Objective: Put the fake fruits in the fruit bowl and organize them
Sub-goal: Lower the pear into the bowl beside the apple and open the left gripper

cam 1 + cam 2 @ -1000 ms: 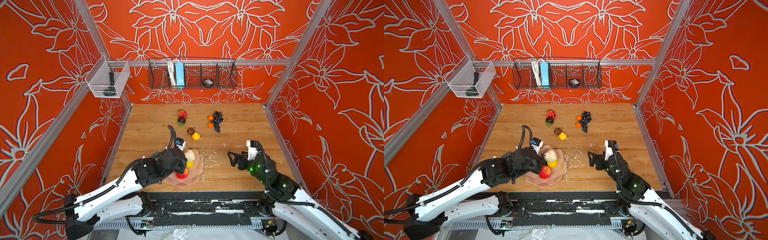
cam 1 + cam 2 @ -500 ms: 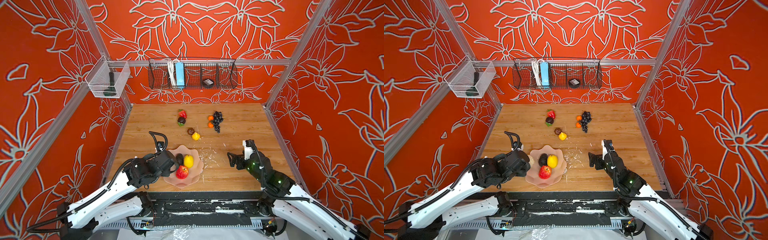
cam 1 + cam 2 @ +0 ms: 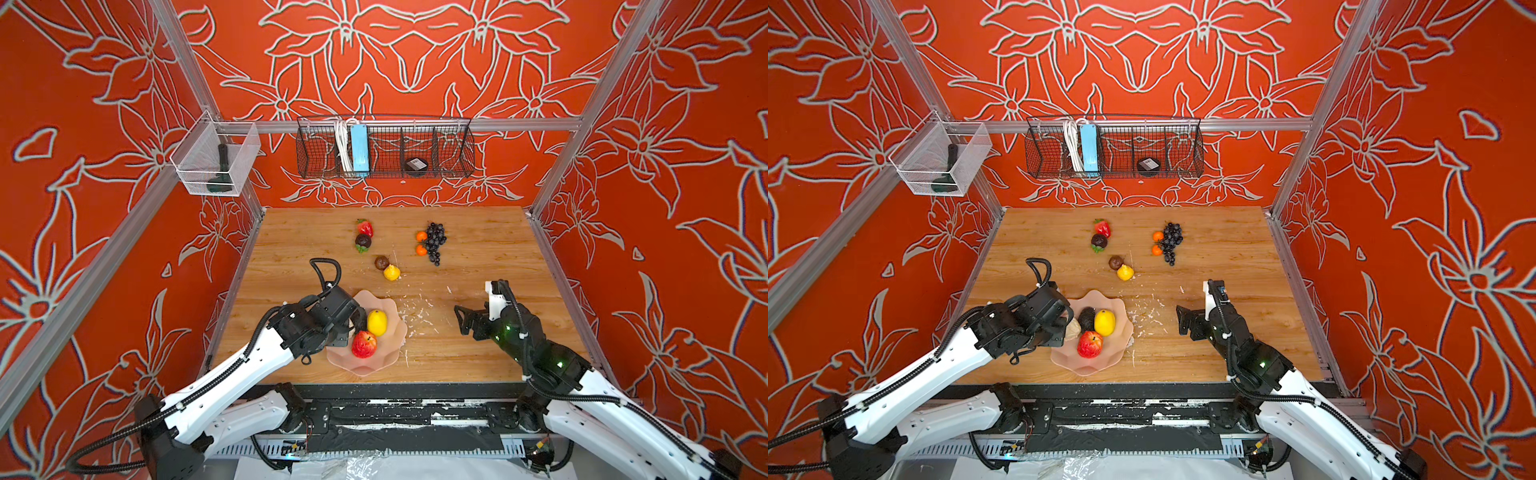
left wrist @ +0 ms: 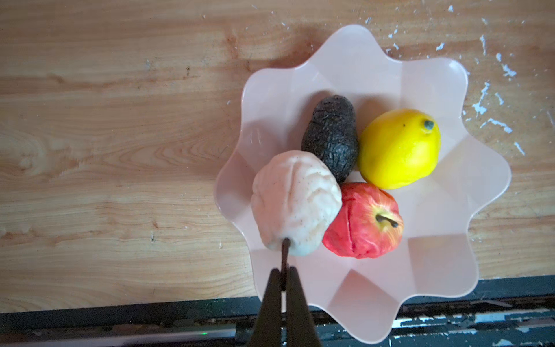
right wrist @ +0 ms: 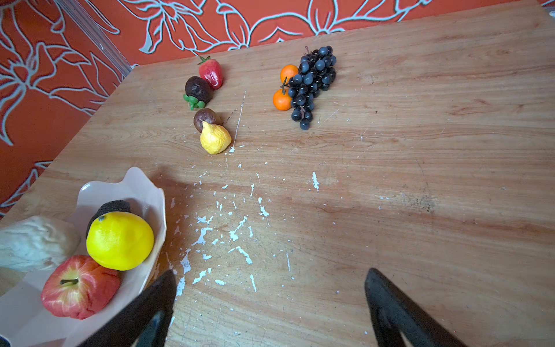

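Observation:
Next, my left gripper releases the beige fruit in the pink fruit bowl (image 3: 341, 333) (image 4: 278, 197), next to the red apple and the dark avocado. The beige fruit is now at the bowl's side.
The pale pink fruit bowl (image 4: 435, 270) (image 3: 392, 334) (image 3: 1121, 334) stands near the table's front edge. In it lie a yellow lemon (image 4: 399, 148) (image 3: 377, 322), a red apple (image 4: 365, 220) (image 3: 1089, 344) and a dark avocado (image 4: 332, 135) (image 3: 1086, 318). My left gripper (image 4: 283, 275) is shut on the thin stem of a beige fruit (image 4: 295, 201) (image 3: 1072, 328) at the bowl's left side. I cannot tell whether that fruit rests on the bowl. My right gripper (image 5: 269, 273) (image 3: 460, 320) hangs open and empty over bare wood right of the bowl.
Further back on the table lie a strawberry (image 3: 365, 227), a mangosteen (image 3: 363, 241), a brown fruit (image 3: 381, 262), a small yellow fruit (image 3: 392, 272), two tiny oranges (image 3: 421, 249) and a grape bunch (image 3: 434, 241). A wire basket (image 3: 386, 147) hangs on the back wall.
My left arm swung from over the bowl's middle out to the left, then back to the bowl's left side, with the beige fruit in its grip. The right arm shifted slightly.

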### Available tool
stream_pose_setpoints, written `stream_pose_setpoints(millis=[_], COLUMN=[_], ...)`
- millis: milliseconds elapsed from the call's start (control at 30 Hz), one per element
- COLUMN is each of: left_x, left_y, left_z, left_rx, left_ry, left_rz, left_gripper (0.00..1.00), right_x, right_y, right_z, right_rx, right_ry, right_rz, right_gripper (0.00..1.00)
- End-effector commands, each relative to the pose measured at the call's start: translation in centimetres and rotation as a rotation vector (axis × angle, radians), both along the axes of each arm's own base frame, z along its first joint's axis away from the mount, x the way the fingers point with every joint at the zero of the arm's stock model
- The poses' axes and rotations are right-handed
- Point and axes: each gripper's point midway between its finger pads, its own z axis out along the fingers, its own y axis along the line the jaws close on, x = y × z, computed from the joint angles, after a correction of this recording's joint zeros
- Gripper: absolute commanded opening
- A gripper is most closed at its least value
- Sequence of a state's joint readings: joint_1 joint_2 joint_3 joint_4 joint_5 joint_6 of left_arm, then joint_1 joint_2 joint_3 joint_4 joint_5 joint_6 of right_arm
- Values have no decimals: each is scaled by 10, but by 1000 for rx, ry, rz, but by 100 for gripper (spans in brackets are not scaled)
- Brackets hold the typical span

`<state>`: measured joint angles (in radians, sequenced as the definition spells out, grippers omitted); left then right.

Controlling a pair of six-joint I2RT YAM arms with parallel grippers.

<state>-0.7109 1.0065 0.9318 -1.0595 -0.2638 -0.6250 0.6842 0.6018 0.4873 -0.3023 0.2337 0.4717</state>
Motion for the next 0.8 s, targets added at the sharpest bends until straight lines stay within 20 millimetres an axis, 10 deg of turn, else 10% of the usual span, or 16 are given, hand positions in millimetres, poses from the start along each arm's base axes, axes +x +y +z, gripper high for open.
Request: stream_pose_setpoints(millis=[0, 767], left_x=[-5, -7], left_y=[0, -1], left_z=[-8, -23], left_rx=[9, 18], left_ry=[57, 143], left_rz=[-4, -3], left_gripper=[0, 11], right_x=[2, 3], right_y=[5, 8], right_z=[12, 9], right_rx=[34, 44], right_ry=[-9, 12], right_rz=[9, 12], right_gripper=[98, 98])
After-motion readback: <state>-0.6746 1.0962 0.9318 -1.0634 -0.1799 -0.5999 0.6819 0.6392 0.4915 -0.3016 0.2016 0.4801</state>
